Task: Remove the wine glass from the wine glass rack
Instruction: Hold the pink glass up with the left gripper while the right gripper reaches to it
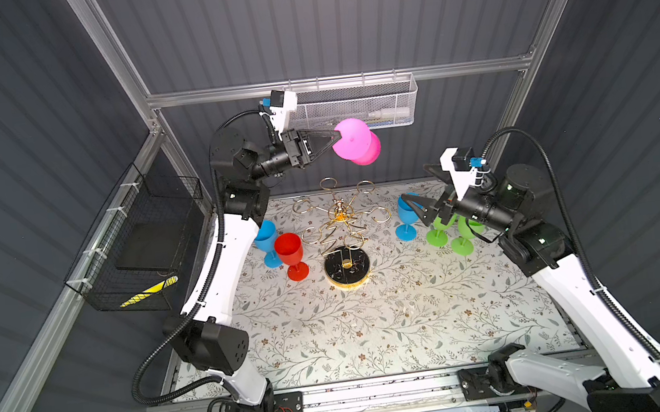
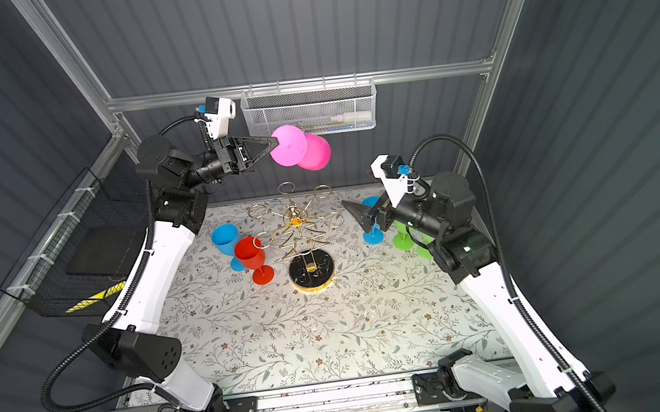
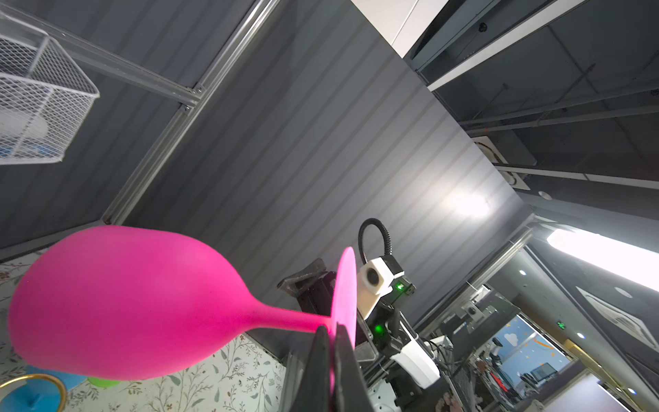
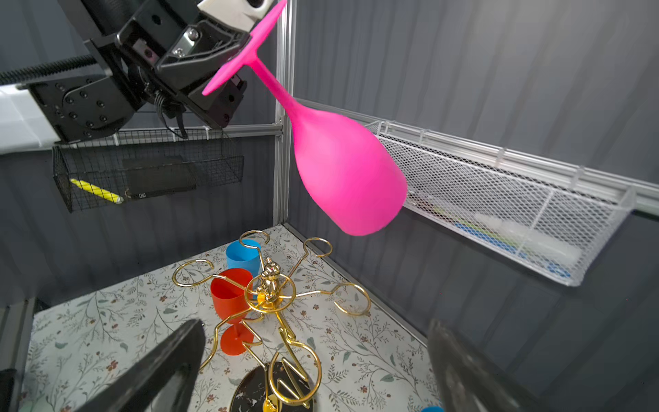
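My left gripper is going to hand the pink wine glass, now tilted above the table's back, over to my right gripper, in midair [image 1: 378, 165] in front of the white mesh basket.
A pink wine glass [image 1: 355, 141] [image 2: 299, 147] hangs tilted in the air above the back of the table, bowl lower than its foot. My left gripper [image 1: 335, 135] [image 2: 275, 141] [image 3: 330, 330] is shut on the edge of its round foot. The wine glass [image 4: 342, 171] is well clear of the wine glass rack [image 1: 339, 214] [image 2: 298, 223] [image 4: 271, 296], a gold wire stand on a round black base whose ring loops hold nothing. My right gripper [image 1: 413, 183] [image 4: 313, 324] stands open and empty to the right of the rack.
On the floral mat stand a red glass [image 1: 289, 249] and a blue glass [image 1: 265, 234] left of the rack, another blue glass [image 1: 406, 215] and green glasses [image 1: 443, 230] on the right. A white mesh basket [image 1: 355, 106] hangs on the back wall, a black wire basket [image 1: 144, 243] on the left.
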{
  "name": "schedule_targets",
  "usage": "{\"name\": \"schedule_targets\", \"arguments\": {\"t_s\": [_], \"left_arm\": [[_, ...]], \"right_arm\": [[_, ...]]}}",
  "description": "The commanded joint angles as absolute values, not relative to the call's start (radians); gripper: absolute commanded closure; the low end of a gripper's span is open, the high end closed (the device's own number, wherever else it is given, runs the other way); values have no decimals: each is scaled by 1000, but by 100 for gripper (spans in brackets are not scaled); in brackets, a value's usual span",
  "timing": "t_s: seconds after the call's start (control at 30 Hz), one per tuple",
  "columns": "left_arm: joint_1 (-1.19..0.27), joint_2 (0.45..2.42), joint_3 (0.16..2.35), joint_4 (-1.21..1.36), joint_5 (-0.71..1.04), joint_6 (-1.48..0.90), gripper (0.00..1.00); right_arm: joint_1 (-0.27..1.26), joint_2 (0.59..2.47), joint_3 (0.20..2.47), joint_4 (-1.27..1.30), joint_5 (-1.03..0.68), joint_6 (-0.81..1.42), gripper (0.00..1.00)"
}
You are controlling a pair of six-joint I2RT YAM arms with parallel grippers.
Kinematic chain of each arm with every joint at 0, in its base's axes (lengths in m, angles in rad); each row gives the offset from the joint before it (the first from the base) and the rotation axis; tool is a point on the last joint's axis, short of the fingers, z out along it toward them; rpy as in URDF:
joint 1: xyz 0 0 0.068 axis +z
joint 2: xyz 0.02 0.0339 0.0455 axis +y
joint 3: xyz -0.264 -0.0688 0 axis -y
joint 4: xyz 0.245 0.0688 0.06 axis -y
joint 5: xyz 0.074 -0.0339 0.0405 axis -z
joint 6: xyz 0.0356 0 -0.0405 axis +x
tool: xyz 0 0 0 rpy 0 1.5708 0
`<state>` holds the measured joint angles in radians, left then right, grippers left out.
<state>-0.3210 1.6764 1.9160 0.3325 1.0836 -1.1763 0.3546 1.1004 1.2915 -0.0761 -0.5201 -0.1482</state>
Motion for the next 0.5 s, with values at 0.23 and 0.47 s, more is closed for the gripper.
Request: {"name": "schedule_targets", "arguments": {"t_s": [0.23,0.47], "left_arm": [[-321,1606,1818,525,1194,-1358,100],[-321,1579,1794,535,1201,-1379,100]], "right_arm": [[469,1223,1422,-31,-449,-369,1],[488,1304,1474,-7,-438,-398,1]]}}
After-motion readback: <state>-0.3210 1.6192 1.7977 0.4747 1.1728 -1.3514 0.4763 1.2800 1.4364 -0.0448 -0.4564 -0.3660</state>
